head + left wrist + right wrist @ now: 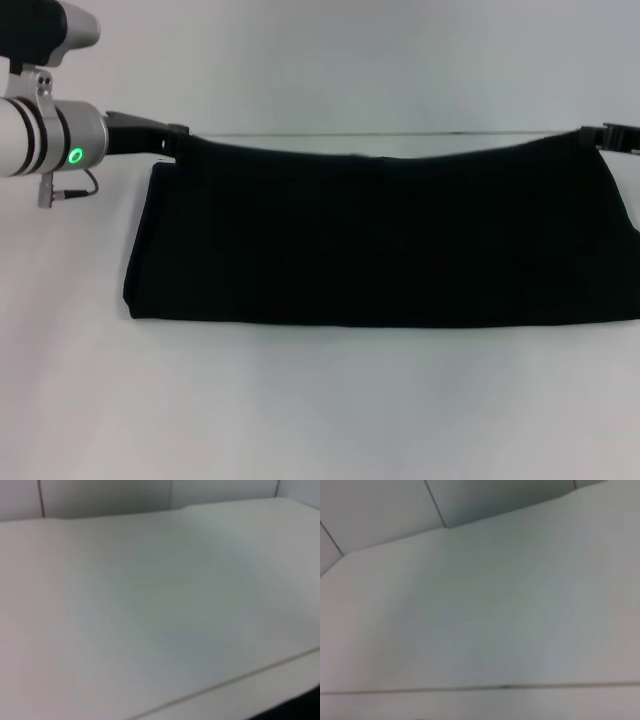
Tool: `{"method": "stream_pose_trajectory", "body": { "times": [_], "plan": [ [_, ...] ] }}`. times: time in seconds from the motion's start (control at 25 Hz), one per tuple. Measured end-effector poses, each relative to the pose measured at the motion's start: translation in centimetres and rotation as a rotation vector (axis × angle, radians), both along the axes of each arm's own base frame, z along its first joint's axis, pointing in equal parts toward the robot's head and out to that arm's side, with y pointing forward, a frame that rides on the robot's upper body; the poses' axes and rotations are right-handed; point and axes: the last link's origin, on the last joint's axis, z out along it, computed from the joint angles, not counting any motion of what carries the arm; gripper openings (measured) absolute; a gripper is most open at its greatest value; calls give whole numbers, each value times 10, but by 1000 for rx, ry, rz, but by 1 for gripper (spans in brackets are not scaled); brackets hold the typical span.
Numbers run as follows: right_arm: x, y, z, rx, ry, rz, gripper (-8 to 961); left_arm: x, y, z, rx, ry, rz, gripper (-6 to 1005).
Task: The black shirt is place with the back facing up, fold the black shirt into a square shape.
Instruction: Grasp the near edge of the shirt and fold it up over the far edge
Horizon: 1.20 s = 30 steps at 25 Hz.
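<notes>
My left gripper is going to release its corner of the black shirt, setting it free on the white table just before the thin line (162, 163).
The black shirt (380, 240) stretches as a wide plain black band across the head view. Its near folded edge lies on the white table (320, 410). Its far edge is raised at both ends and sags slightly in the middle. My left gripper (172, 133) is shut on the far left corner of the cloth. At the picture's right edge, my right gripper (603, 136) is shut on the far right corner. No lettering shows on the shirt. Both wrist views show only bare table, with a dark sliver (300, 709) in one corner of the left wrist view.
The left arm's silver wrist with a green light (75, 155) reaches in from the left. A seam in the table (400, 133) runs just behind the raised cloth, with more white tabletop beyond. Bare white tabletop lies in front of the shirt.
</notes>
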Motion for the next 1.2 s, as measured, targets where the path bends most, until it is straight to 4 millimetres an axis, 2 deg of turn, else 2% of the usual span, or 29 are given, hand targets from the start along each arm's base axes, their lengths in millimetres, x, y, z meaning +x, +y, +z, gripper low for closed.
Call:
{"method": "stream_pose_trajectory", "body": {
  "times": [0.28, 0.96, 1.04, 1.2],
  "plan": [
    [-7, 11, 7, 29, -31, 5, 64, 6, 9, 6, 51, 19, -6, 0],
    [-9, 14, -8, 27, -47, -12, 72, -3, 11, -13, 116, 51, 45, 1],
    [-8, 15, -7, 33, -59, -17, 73, -4, 12, -13, 139, 59, 52, 30],
    [-3, 15, -4, 59, -78, -37, 165, -9, 13, -15, 182, 83, 74, 87]
  ]
}}
